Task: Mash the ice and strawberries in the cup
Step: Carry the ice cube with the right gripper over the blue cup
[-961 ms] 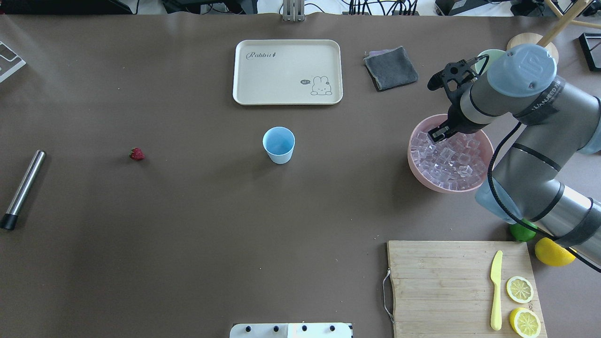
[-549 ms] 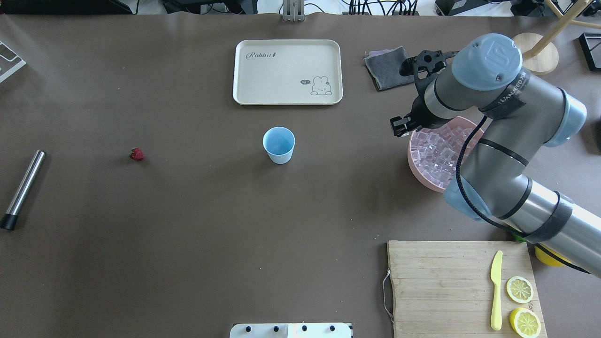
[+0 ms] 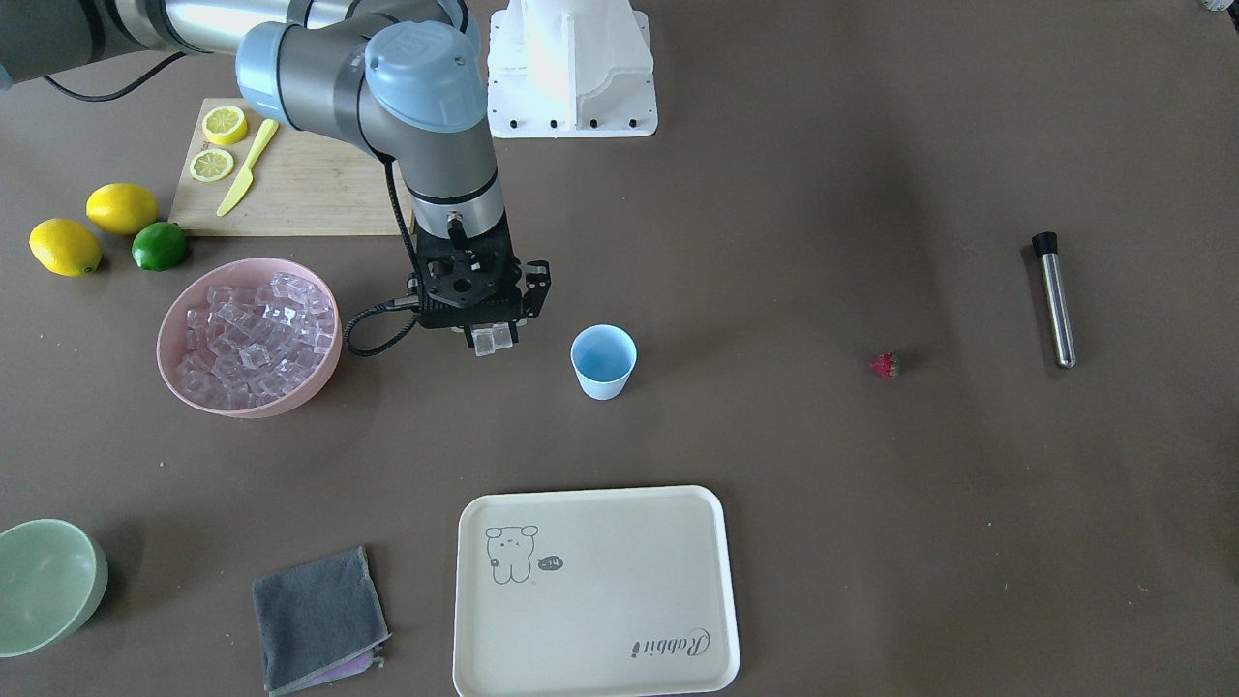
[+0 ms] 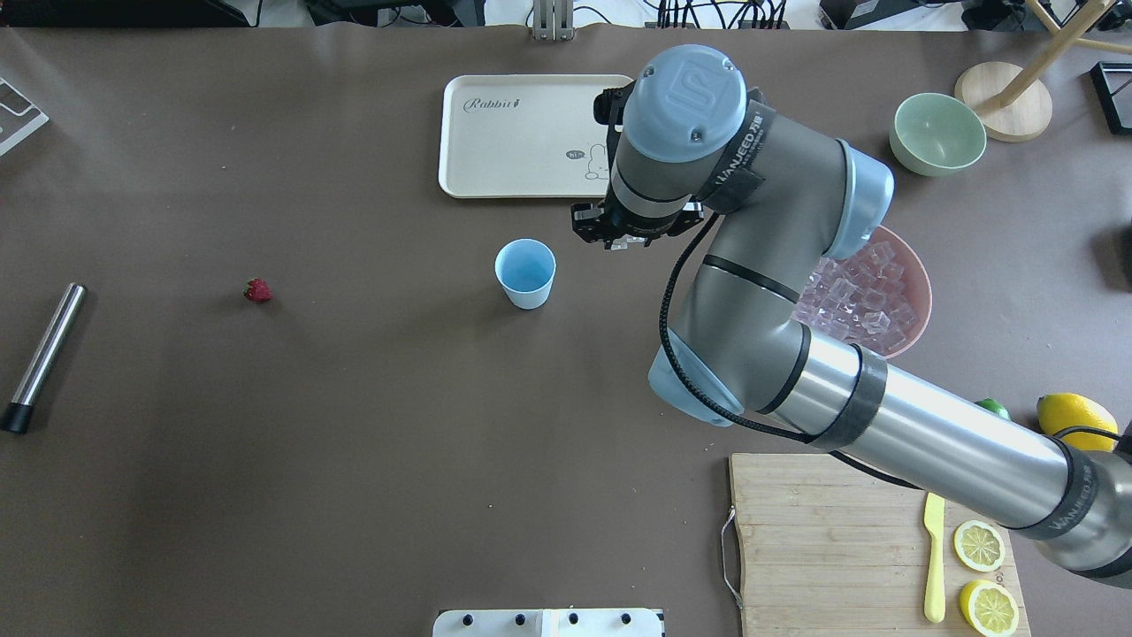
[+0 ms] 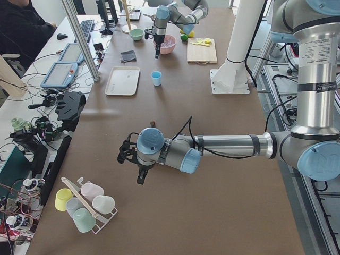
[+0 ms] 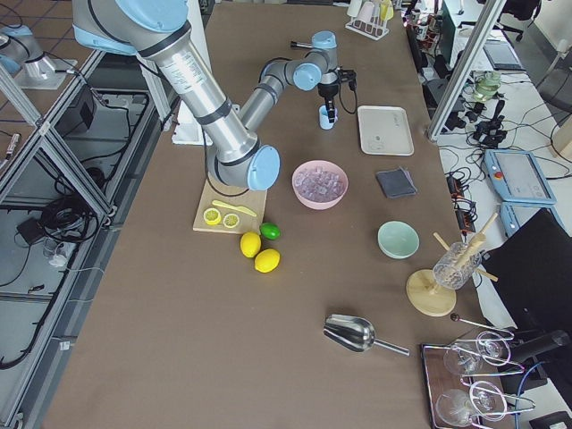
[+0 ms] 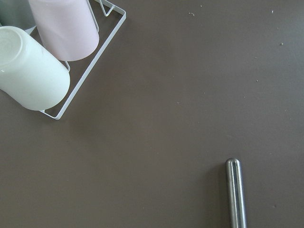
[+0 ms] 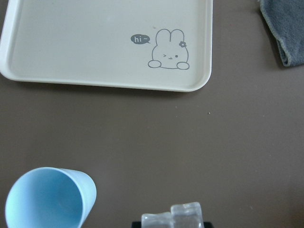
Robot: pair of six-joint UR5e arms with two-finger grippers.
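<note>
Next, I should let go of the clear ice cubes, now held above the table beside the cup, with my right gripper over the upright light-blue cup (image 3: pixel 601 355) (image 8: pixel 44 202) near the cream tray.
My right gripper (image 3: pixel 489 332) is shut on clear ice cubes (image 8: pixel 173 216) and holds them above the table, just right of the light-blue cup (image 4: pixel 525 272) in the overhead view. The cup stands upright and looks empty; it also shows in the right wrist view (image 8: pixel 47 199). More ice (image 3: pixel 254 339) fills the pink bowl (image 4: pixel 924 292). The small red strawberry (image 4: pixel 257 290) lies alone on the table far to the left. My left gripper (image 5: pixel 139 179) shows only in the exterior left view, low over the table's left end; I cannot tell if it is open or shut.
A steel rod with a black tip (image 4: pixel 42 356) lies at the far left. A cream tray (image 4: pixel 495 168) sits behind the cup. A grey cloth (image 3: pixel 317 615), a green bowl (image 4: pixel 937 133), a cutting board (image 4: pixel 822 540), lemons and a lime are on the right. A rack of cups (image 7: pixel 57 52) is near the left wrist.
My right arm has lifted out of the pink ice bowl and swung left across the table with ice in its gripper, ending close beside the cup. The cup and strawberry have not moved.
</note>
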